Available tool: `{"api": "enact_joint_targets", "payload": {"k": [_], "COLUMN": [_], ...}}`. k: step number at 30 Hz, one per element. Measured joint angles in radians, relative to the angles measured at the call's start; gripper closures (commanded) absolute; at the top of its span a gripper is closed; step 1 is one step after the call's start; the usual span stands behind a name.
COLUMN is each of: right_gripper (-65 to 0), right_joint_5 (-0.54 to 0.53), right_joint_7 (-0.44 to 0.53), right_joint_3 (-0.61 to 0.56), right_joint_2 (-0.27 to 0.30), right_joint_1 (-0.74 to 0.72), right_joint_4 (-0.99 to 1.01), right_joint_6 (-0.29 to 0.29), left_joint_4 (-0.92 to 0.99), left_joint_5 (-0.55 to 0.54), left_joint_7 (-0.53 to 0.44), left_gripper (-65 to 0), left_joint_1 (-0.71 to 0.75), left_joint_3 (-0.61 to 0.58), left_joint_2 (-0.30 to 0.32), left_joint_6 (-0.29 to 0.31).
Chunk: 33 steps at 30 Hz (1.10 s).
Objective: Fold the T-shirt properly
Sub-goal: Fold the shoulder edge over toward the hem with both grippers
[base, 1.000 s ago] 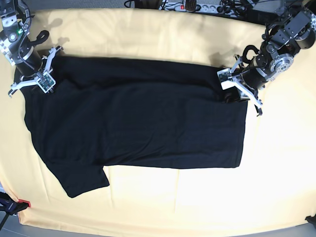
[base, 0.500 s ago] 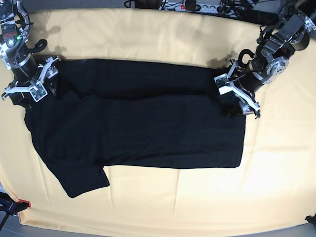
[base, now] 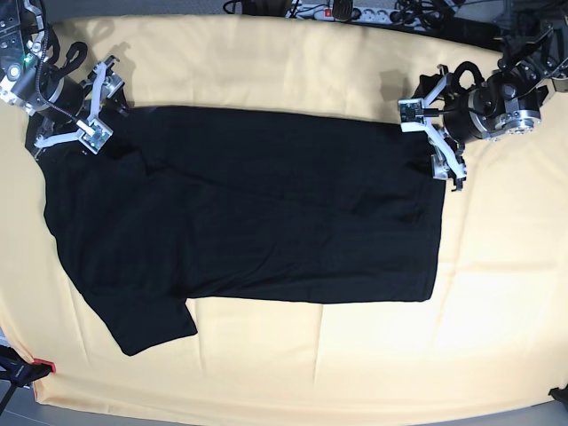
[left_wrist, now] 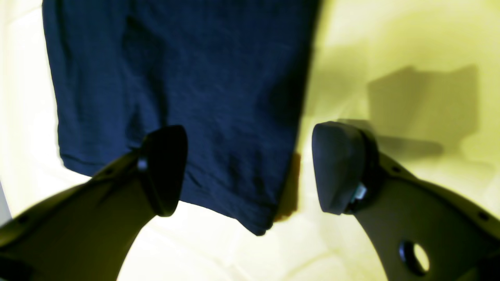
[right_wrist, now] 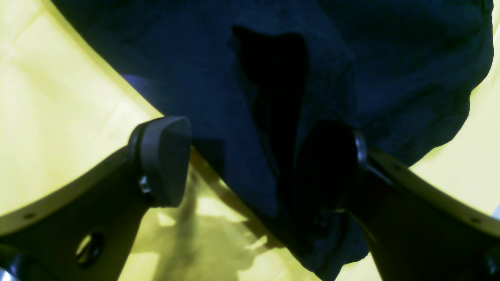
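A long crease crosses the black T-shirt; my left gripper will pinch the T-shirt's near corner point(left_wrist: 260, 196) and pull back with my right gripper to flatten it.
The black T-shirt point(base: 248, 213) lies folded in half lengthwise, plain side up, on the pale yellow cloth point(base: 293, 373), with one sleeve point(base: 146, 324) pointing to the front left. My left gripper point(base: 426, 138) is open over the shirt's far right corner. In the left wrist view that corner point(left_wrist: 175, 78) lies between and below the open left gripper point(left_wrist: 250, 168). My right gripper point(base: 93, 108) is open at the shirt's far left corner. In the right wrist view bunched shirt cloth point(right_wrist: 273, 97) lies between the wide-apart fingers of the right gripper point(right_wrist: 250, 164).
A power strip and cables point(base: 342, 11) lie along the back edge. A small red and black object point(base: 27, 368) sits at the front left corner. The yellow cloth covers the whole table around the shirt.
Both grippers have drawn back from the shirt's far corners toward the back of the table. The shirt's far edge now lies flatter, the dark bunch at the right corner gone.
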State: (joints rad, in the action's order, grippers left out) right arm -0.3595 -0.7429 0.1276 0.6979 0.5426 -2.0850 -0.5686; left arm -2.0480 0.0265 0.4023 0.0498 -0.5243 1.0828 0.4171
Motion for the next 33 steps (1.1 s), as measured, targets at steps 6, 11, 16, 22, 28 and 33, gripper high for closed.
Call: {"api": "enact_joint_targets", "payload": {"k": [6, 11, 16, 22, 28, 33], "right_gripper": [-51.0, -51.0, -51.0, -51.0, -37.6, 0.0], "right_joint_5": [0.052, 0.092, 0.099, 0.079, 0.077, 0.086], "right_joint_7": [0.008, 0.05, 0.134, 0.171, 0.172, 0.172], "right_joint_3": [0.0, 0.0, 0.003, 0.006, 0.005, 0.0], "right_joint_2": [0.0, 0.0, 0.001, 0.003, 0.002, -0.003], "right_joint_1": [0.013, 0.018, 0.013, 0.008, 0.005, 0.005], "right_joint_4": [0.018, 0.093, 0.166, 0.223, 0.226, 0.228], "right_joint_6": [-0.014, -0.012, 0.002, -0.02, -0.012, -0.011], "left_joint_4": [0.048, 0.109, 0.147, 0.202, 0.21, 0.216], "left_joint_5": [-0.017, 0.043, 0.078, 0.125, 0.185, 0.192], "left_joint_7": [-0.018, -0.139, -0.15, -0.195, -0.171, -0.144], "left_gripper": [-49.4, -49.4, -49.4, -48.1, -17.8, 0.0], "left_joint_1": [0.005, 0.008, 0.006, 0.002, 0.006, 0.008], "left_joint_3": [0.0, 0.0, 0.002, 0.008, 0.001, 0.001], "left_joint_2": [-0.003, -0.005, -0.04, -0.103, -0.136, -0.135], "left_joint_6": [0.05, -0.019, -0.07, -0.096, -0.2, -0.204]}}
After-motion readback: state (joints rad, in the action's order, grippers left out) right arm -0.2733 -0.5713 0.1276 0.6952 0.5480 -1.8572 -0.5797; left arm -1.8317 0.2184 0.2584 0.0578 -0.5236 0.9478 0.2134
